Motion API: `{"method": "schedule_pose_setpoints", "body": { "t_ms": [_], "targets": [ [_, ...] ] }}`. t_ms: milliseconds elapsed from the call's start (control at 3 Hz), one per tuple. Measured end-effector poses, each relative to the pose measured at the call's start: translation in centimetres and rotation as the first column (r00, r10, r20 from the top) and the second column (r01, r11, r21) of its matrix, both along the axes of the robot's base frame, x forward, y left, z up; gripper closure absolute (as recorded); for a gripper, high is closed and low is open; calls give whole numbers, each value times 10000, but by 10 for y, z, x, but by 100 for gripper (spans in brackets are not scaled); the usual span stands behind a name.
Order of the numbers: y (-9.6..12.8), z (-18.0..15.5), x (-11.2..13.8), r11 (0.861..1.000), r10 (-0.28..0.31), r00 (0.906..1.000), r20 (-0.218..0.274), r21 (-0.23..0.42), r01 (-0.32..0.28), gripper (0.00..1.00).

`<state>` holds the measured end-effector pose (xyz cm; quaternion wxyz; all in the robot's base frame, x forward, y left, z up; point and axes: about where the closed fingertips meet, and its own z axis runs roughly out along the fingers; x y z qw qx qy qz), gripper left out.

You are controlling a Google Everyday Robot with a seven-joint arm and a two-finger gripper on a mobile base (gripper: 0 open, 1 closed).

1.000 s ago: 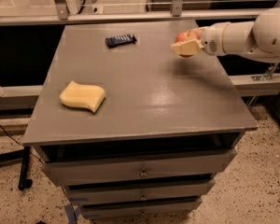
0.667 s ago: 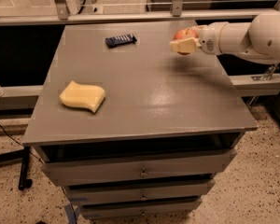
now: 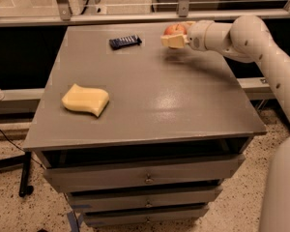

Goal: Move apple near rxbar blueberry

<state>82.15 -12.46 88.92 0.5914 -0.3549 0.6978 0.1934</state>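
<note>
I need to let go of the apple on the grey table (image 3: 156, 39), beside the end of the rxbar blueberry that faces my arm.
The red-orange apple (image 3: 173, 30) is held in my gripper (image 3: 175, 35) a little above the far right part of the grey table (image 3: 150, 95). The pale fingers (image 3: 172, 41) close around the apple's front and partly hide it. The rxbar blueberry (image 3: 125, 41), a flat dark navy wrapper, lies on the table near the far edge, to the left of the apple with a gap between them. My white arm (image 3: 251, 40) reaches in from the right.
A pale yellow wavy sponge (image 3: 85, 99) lies on the table's left front part. A metal rail (image 3: 135, 17) runs behind the table's far edge. Drawers (image 3: 145, 178) sit below the table top. Speckled floor lies around the table.
My gripper with the apple has moved to the left and slightly toward the far edge, closing the gap to the navy bar. The bar and the sponge have not moved.
</note>
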Motion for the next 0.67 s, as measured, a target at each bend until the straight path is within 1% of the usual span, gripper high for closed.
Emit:
{"method": "schedule_pose_setpoints", "body": {
  "t_ms": [333, 667],
  "targets": [
    [22, -11, 27, 9994, 341, 9994, 91, -15, -340, 100],
    [40, -20, 36, 9972, 706, 9975, 32, -235, -705, 100]
  ]
}}
